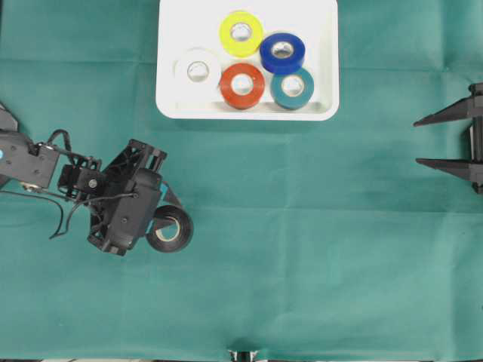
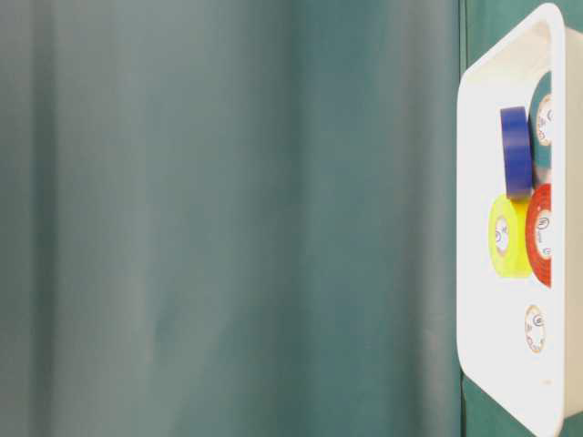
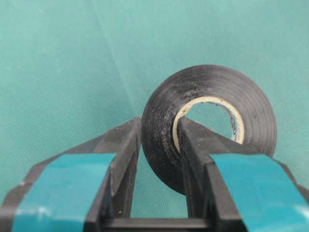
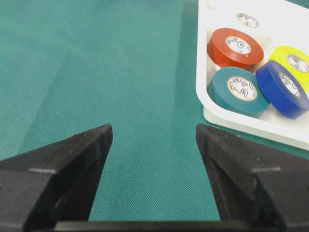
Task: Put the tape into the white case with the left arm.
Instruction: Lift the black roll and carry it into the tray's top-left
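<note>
My left gripper will release the black tape roll in the white case (image 1: 198, 38), setting it free between the yellow roll and the edge of the case. The tape roll is now held above the green cloth.
A black tape roll (image 1: 170, 230) is held above the green cloth at the left, well below the white case (image 1: 320, 23). My left gripper (image 1: 161, 217), its fingers banded in teal, is shut on the roll's wall. In the left wrist view the gripper (image 3: 159, 123) has one finger (image 3: 124, 145) on the outside of the black tape (image 3: 212, 82) and the other inside its cardboard core. The roll hangs about flat, its face up. My right gripper (image 1: 419, 141) hangs open at the far right, with only cloth between its fingers (image 4: 153, 128).
The white case (image 4: 241, 123) holds several rolls: white (image 1: 198, 70), yellow (image 1: 241, 32), red (image 1: 241, 84), blue (image 1: 282, 51) and teal (image 1: 292, 87). In the table-level view the case (image 2: 478, 182) shows at the right. Green cloth covers the table.
</note>
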{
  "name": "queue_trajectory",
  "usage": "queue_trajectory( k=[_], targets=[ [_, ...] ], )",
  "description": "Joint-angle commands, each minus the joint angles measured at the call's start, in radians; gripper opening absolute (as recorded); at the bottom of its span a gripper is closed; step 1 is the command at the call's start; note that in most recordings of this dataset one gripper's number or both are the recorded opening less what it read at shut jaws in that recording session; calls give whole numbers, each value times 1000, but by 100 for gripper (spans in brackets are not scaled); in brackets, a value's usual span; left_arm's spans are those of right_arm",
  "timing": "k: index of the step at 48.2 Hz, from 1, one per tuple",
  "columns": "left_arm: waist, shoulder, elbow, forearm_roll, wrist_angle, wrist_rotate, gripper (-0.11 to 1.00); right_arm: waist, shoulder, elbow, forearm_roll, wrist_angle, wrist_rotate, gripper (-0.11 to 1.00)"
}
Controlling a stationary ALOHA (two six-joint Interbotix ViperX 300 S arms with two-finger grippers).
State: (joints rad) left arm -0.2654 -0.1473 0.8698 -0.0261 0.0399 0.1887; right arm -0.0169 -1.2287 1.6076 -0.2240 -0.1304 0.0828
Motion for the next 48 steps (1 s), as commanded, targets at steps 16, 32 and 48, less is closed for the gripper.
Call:
queue_trajectory(
  k=[16, 32, 48],
  targets=[
    [86, -43, -41, 0, 14, 8, 22, -2, 6, -9, -2, -5, 0, 97],
    [268, -44, -74, 2, 18, 14, 22, 0, 8, -9, -2, -5, 0, 97],
    [457, -44, -84, 3, 29, 17, 22, -2, 6, -9, -2, -5, 0, 97]
  ],
)
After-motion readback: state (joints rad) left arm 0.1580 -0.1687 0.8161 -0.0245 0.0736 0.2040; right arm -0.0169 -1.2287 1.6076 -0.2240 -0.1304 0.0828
